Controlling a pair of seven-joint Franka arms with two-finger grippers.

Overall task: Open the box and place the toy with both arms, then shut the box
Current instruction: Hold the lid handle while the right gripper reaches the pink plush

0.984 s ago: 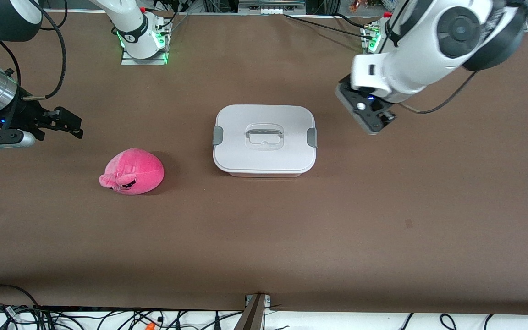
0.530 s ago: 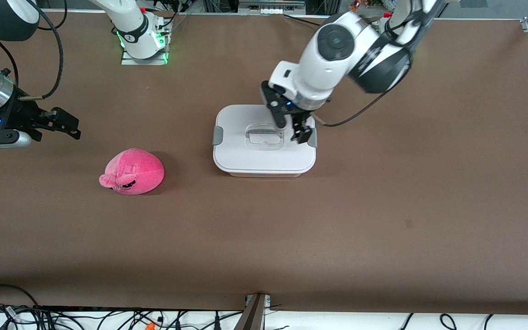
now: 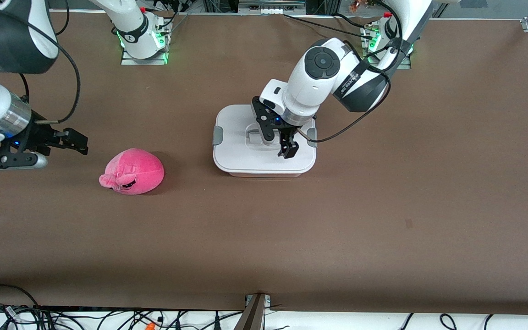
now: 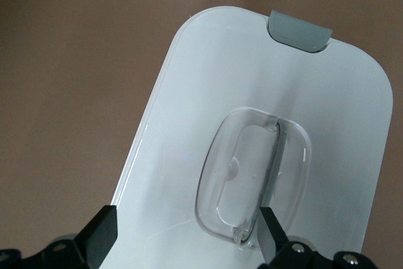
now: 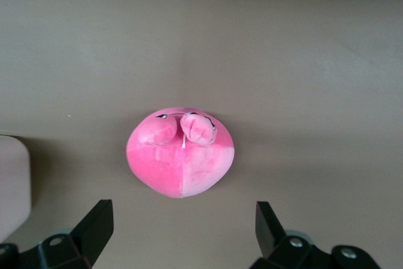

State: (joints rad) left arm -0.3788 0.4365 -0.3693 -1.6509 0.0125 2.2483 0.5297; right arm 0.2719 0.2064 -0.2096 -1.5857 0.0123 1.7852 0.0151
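Next, I close my right gripper on the middle of the pink toy's body (image 3: 129,164) (image 5: 183,169), just behind its two round bumps and the small white tag.
The box (image 3: 237,152) stands shut at the table's middle, white lid on, with a grey clip (image 3: 217,135) at each end. My left gripper (image 3: 278,142) is open just over the lid, at its clear recessed handle (image 3: 255,137). In the left wrist view the lid (image 4: 208,92), one clip (image 4: 300,29) and the handle (image 4: 255,177) show, with the left gripper (image 4: 186,239) straddling half the lid and one finger (image 4: 269,232) at the handle's end. The pink toy (image 3: 132,172) lies toward the right arm's end. My right gripper (image 3: 75,142) is open and empty beside it; in the right wrist view the toy (image 5: 181,152) sits ahead of the right gripper (image 5: 181,228).
The arm bases (image 3: 144,41) with green lights stand along the table's edge farthest from the front camera. Cables and a metal post (image 3: 255,311) run along the edge nearest to it. A corner of the box (image 5: 12,181) shows in the right wrist view.
My left arm has swung in from the left arm's end of the table and come down over the box lid. My right gripper has shifted a little toward the toy.
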